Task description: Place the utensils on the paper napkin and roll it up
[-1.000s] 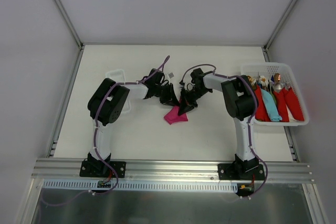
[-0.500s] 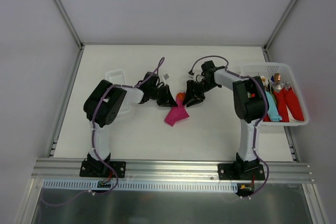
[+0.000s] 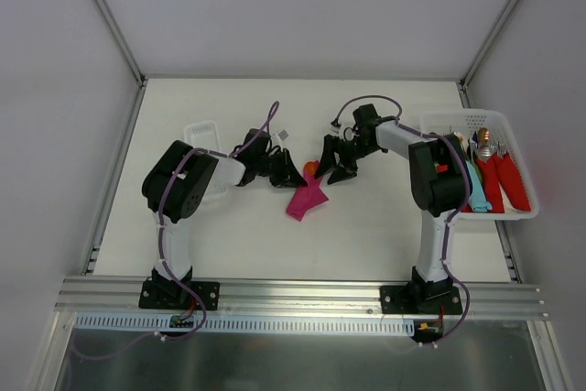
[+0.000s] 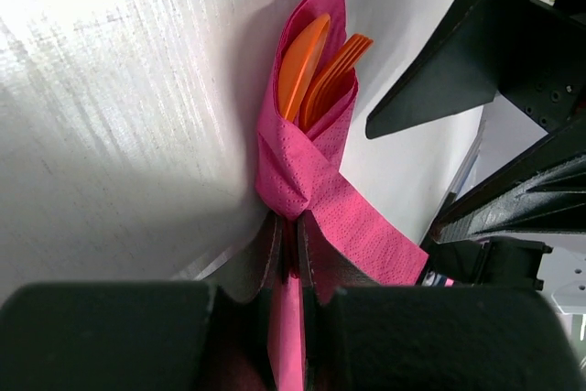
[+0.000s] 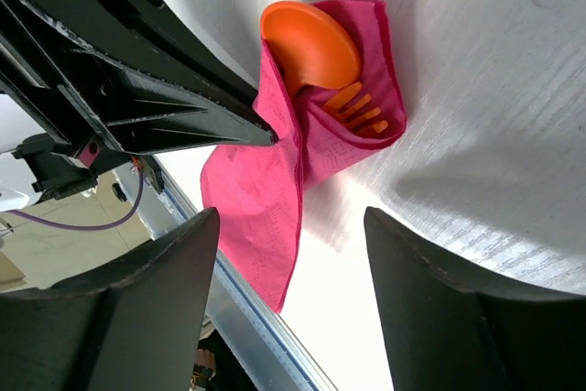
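Note:
My left gripper has the napkin's near end flaring loose past it, so my right gripper needs to pinch the napkin [image 5: 322,160] below the fork before my left gripper opens.
The magenta paper napkin [image 3: 307,199] lies mid-table, folded loosely around the utensils. An orange spoon [image 5: 309,43] and an orange fork [image 5: 357,113] poke out of its far end; the left wrist view also shows the spoon [image 4: 300,59] and fork [image 4: 335,63] inside the napkin [image 4: 302,157]. My left gripper [image 3: 291,177] [image 4: 295,237] is shut on the napkin's near fold. My right gripper [image 3: 332,164] [image 5: 291,215] hangs open just right of the bundle, nothing between its fingers.
A white basket [image 3: 476,117] at the right edge holds red and teal napkin bundles with metal utensils. A small clear tray [image 3: 200,129] sits at the left, behind my left arm.
My right gripper has opened, let go of the napkin and pulled back to the upper right. The orange utensil tips now show. The left gripper stays shut on the napkin.

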Controlling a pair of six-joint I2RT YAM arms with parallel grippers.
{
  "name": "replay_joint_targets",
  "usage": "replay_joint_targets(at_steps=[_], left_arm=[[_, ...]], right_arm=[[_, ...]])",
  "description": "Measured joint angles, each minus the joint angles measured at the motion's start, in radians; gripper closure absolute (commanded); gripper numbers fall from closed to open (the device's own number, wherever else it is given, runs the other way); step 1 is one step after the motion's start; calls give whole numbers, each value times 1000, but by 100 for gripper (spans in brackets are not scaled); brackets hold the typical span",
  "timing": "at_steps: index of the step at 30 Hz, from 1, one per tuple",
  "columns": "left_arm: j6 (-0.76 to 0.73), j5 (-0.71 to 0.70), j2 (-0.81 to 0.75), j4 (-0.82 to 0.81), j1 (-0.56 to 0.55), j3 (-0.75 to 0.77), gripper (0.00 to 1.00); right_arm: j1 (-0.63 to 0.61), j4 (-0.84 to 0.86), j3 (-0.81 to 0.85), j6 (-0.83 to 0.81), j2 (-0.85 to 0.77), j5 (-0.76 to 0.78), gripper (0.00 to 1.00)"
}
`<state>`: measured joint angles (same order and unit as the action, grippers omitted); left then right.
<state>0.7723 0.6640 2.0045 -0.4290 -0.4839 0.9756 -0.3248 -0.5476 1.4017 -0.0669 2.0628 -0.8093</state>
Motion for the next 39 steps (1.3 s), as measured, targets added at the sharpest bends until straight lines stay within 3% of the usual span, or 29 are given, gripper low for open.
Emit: replay_joint_targets(at_steps=[7, 20, 32, 39], left_arm=[[56, 30, -2, -60, 15, -31, 100], [111, 55, -15, -125, 21, -42, 100], [109, 58, 10, -109, 21, -43, 100], [101, 61, 28, -111, 21, -42, 100]], right_arm=[[0, 37, -11, 26, 21, -14, 23], [-1, 115, -27, 115, 55, -111, 22], [-1, 147, -80, 146, 58, -151, 36], [-2, 146, -83, 171, 58, -164, 27]])
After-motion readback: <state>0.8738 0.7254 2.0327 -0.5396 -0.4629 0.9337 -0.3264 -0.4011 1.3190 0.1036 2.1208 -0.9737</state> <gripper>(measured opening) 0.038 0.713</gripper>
